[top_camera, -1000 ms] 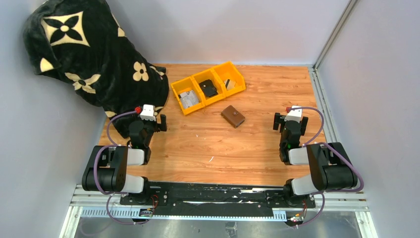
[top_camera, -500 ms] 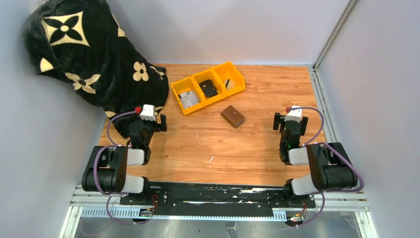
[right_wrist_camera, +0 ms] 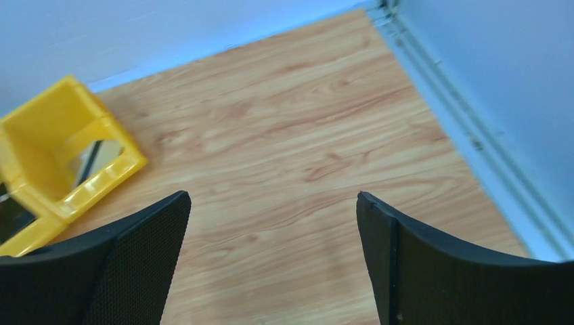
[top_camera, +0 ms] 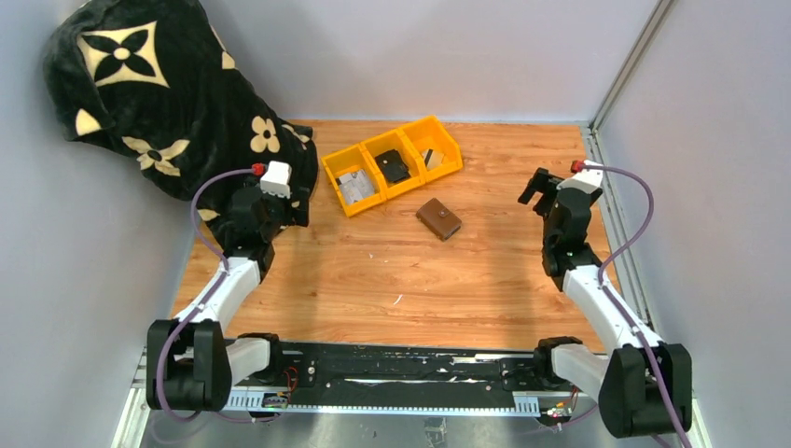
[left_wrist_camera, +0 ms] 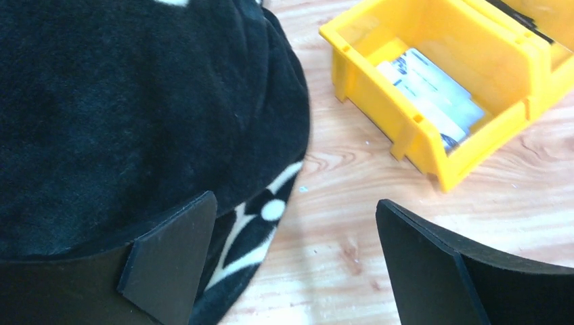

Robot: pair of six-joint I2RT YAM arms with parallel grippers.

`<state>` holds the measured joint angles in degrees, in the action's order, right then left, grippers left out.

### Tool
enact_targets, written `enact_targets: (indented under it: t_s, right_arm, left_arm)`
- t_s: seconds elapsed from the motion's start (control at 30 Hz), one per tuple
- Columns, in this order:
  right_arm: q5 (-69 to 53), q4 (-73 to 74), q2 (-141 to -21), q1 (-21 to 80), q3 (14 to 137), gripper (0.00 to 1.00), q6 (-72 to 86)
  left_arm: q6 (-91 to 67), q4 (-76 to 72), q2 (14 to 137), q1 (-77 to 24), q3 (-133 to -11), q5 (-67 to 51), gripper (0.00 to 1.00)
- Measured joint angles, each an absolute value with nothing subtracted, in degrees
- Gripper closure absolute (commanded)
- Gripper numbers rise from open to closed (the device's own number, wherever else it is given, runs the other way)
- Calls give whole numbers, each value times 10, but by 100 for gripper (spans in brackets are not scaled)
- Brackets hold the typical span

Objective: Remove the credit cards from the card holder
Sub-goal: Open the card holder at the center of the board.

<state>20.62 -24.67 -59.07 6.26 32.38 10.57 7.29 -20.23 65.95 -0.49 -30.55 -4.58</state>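
I need to close my left gripper on the card holder's folded edge (top_camera: 430,227), because the open side of the holder should stay free for the credit cards.
The brown leather card holder (top_camera: 438,218) lies shut on the wooden table, just in front of the yellow tray; neither wrist view shows it. No credit cards show at it. My left gripper (top_camera: 295,207) is open over the blanket's edge, well to the left of the holder. In the left wrist view its fingers (left_wrist_camera: 296,210) have bare wood and blanket between them. Far right of the holder, my right gripper (top_camera: 534,187) is open; in the right wrist view it (right_wrist_camera: 272,203) holds nothing above bare wood.
A yellow three-compartment tray (top_camera: 334,182) stands at the back centre, its near wall (left_wrist_camera: 369,95) close to my left gripper and its right end (right_wrist_camera: 40,142) left of my right gripper. A black flowered blanket (top_camera: 177,112) fills the back left. Grey walls enclose the table.
Both arms have unfolded from their tucked pose. The left gripper has moved back towards the blanket, the right one back and to the right. The card holder has not moved.
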Motion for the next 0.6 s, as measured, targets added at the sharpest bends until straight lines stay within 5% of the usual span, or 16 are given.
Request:
enact_targets:
  t_s: [0.37, 0.6]
  right_arm:
    - [-121, -80, -827, 108, 507, 4, 179]
    - [-203, -18, -956, 173, 580, 4, 146]
  left_arm:
    - [64, 87, 637, -5, -485, -109, 0]
    - [70, 202, 637, -5, -533, -161, 0]
